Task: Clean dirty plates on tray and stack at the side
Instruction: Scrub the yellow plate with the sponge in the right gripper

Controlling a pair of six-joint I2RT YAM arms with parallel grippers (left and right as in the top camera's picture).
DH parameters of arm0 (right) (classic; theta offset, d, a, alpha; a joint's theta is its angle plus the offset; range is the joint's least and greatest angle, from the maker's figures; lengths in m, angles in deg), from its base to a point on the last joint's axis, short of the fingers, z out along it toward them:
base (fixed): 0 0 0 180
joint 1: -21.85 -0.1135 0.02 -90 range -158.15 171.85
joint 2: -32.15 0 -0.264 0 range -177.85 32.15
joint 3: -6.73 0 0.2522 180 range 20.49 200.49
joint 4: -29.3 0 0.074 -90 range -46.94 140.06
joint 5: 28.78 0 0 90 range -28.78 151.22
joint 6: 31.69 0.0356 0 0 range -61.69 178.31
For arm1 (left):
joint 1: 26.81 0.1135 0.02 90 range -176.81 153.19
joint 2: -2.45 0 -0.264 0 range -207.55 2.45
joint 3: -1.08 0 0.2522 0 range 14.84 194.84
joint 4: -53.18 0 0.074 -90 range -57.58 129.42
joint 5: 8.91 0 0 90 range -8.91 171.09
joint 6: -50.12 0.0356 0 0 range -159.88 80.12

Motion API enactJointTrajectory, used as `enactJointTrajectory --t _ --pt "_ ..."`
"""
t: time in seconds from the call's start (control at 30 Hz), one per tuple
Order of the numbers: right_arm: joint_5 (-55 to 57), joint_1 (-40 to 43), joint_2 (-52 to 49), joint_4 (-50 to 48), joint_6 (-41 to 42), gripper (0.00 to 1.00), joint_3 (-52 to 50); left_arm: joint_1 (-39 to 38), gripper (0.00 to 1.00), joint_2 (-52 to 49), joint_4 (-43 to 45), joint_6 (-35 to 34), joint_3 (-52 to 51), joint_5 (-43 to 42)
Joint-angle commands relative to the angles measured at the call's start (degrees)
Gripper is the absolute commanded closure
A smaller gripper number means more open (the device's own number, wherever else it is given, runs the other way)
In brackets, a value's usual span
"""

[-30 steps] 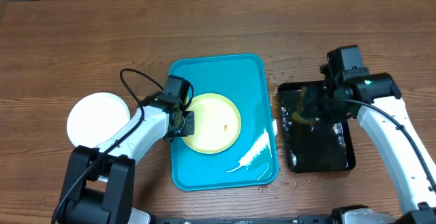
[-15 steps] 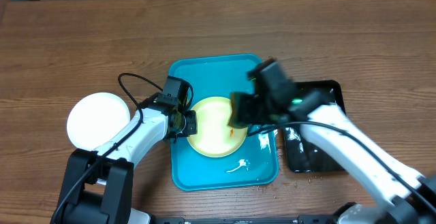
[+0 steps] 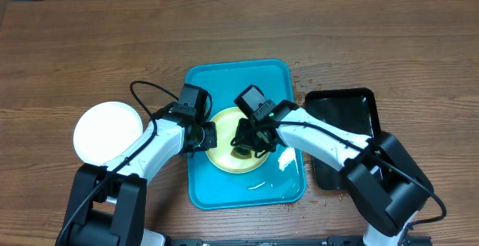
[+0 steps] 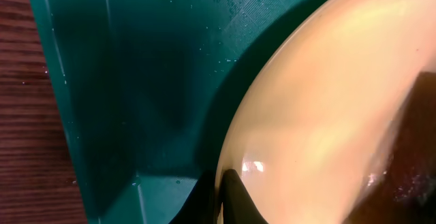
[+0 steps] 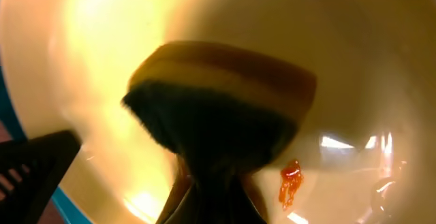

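Note:
The sponge, now held on the plate's middle, will be let go by my right gripper near the middle of the black tray [image 3: 341,138] next to the turquoise tray.
A pale yellow-green plate [image 3: 224,137] lies in the turquoise tray [image 3: 224,78]. My left gripper [image 3: 203,136] is shut on the plate's left rim; the left wrist view shows the rim [image 4: 320,101] pinched between the fingers [image 4: 221,197]. My right gripper [image 3: 248,143] is shut on a yellow and dark sponge [image 5: 218,108] and holds it on the plate's middle. An orange-red smear [image 5: 290,182] sits on the plate [image 5: 368,54] just beside the sponge. A white plate [image 3: 107,131] rests on the table left of the tray.
A black tray [image 3: 350,137] stands right of the turquoise tray, partly under my right arm. Water streaks shine on the turquoise tray's lower right [image 3: 288,160]. Bare wooden table [image 3: 90,44] surrounds both trays.
My right arm swung left from the black tray with the sponge and now holds it on the yellow-green plate. The left gripper kept its hold on the rim.

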Motion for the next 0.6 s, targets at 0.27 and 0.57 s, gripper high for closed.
enactJointTrajectory --t 0.27,0.57 --pt "6.3 1.6 -9.2 9.8 6.8 0.96 0.5 -0.3 0.96 -0.9 0.8 -1.0 -2.0 1.3" --pt "15.1 3.0 -6.9 19.7 7.0 0.96 2.2 1.0 0.96 -0.9 0.7 -1.7 -2.0 3.3"
